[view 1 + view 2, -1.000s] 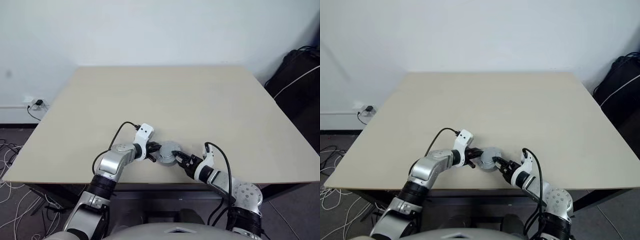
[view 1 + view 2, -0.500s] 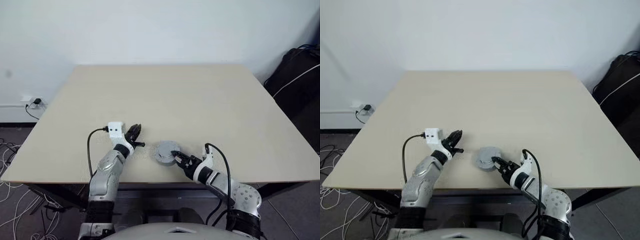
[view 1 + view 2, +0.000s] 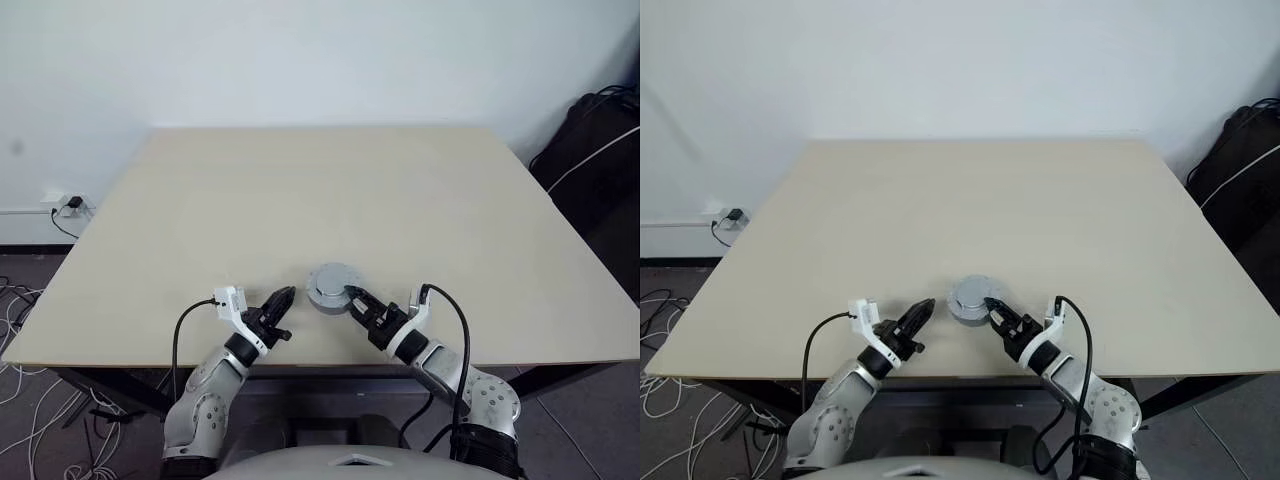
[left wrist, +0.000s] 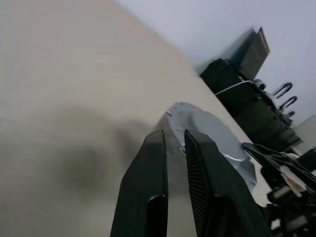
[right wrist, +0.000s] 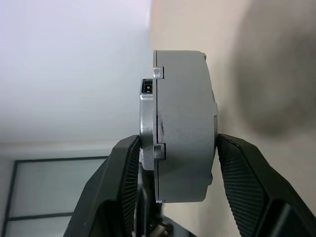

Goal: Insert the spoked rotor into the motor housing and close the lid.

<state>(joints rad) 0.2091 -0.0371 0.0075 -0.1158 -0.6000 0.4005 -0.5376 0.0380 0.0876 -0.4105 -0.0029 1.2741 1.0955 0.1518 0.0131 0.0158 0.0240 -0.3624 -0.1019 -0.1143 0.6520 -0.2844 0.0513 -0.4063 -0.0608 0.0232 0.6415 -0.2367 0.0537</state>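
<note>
The fingers of my left gripper are closed and face the motor housing in my right gripper, so I should open them and take over at the motor housing's free edge [image 3: 312, 292].
A round grey motor housing [image 3: 326, 301] hangs just above the table [image 3: 400, 200] near its front edge, with the smooth grey lid [image 3: 330, 279] sitting on it. My right gripper [image 3: 353, 303] is shut on it from the right. In the right wrist view the fingers [image 5: 122, 182] press both flat faces of the housing [image 5: 182, 138], and a seam runs around its rim. The spoked rotor is hidden. My left gripper [image 3: 284, 297] is shut on nothing, a short way left of the housing. In the left wrist view its fingertips [image 4: 159, 140] point at the housing [image 4: 212, 136].
A black bag [image 3: 600, 150] stands on the floor past the table's right edge. Cables [image 3: 30, 320] and a wall socket [image 3: 70, 205] lie to the left. Bare tabletop stretches behind the housing.
My left gripper has come off the housing and drawn back to the left and toward the table's front edge, rolling as it went. The right gripper has raised the housing slightly.
</note>
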